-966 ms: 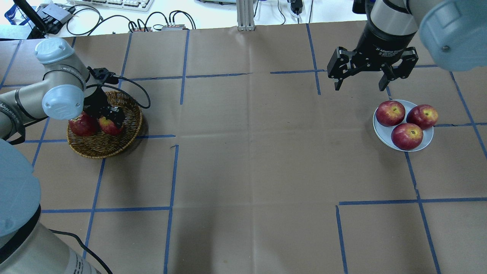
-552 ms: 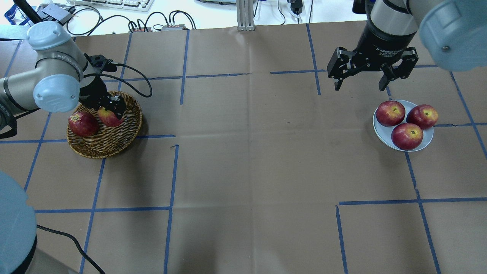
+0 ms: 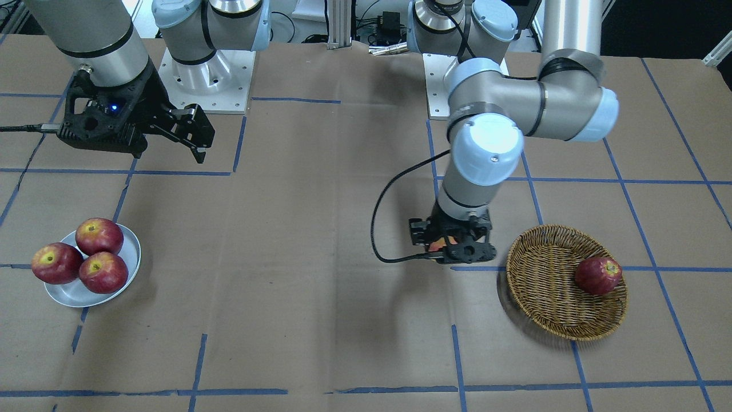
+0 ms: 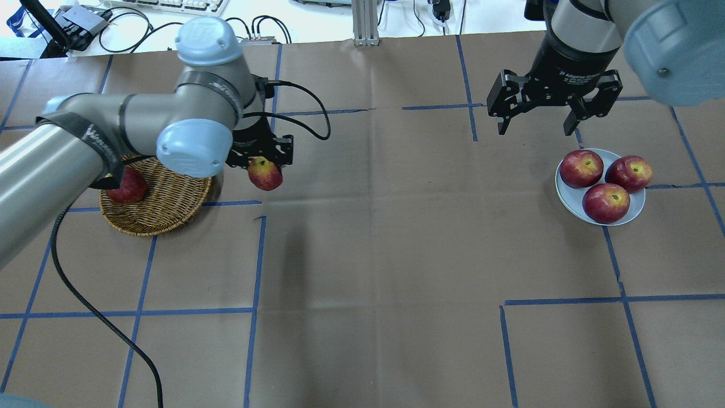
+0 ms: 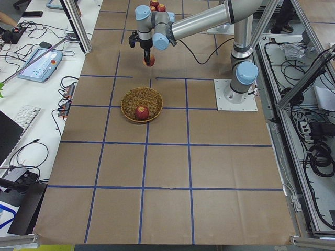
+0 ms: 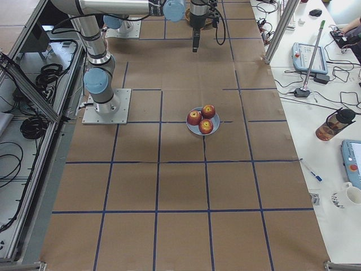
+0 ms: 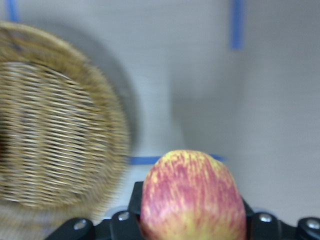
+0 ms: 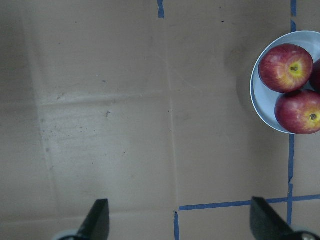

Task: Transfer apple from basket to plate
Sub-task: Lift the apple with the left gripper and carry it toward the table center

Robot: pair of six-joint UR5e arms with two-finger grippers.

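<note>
I will use my left gripper to set the yellow-streaked apple down on the bare table midway (image 3: 323, 262) between the basket and the plate. The apple is held above the table now.
My left gripper (image 4: 264, 165) is shut on the red-orange, yellow-streaked apple (image 4: 265, 173) and holds it above the table just right of the wicker basket (image 4: 164, 211). The left wrist view shows the apple (image 7: 192, 197) between the fingers, with the basket (image 7: 55, 145) behind on the left. The front view shows the gripper (image 3: 454, 247) left of the basket (image 3: 543, 286). The pale plate (image 4: 571, 204) at the right holds three dark red apples. My right gripper (image 4: 532, 127) is open and empty, hovering beyond the plate; its wrist view shows the plate (image 8: 260, 100).
One dark red apple (image 4: 129, 187) lies in the basket, also seen in the front view (image 3: 597, 275). The left arm's black cable (image 4: 306, 116) loops over the table. Blue tape lines cross the brown paper.
My left arm has lifted the streaked apple out of the basket and carried it right, past the basket's rim. The right arm has not moved.
</note>
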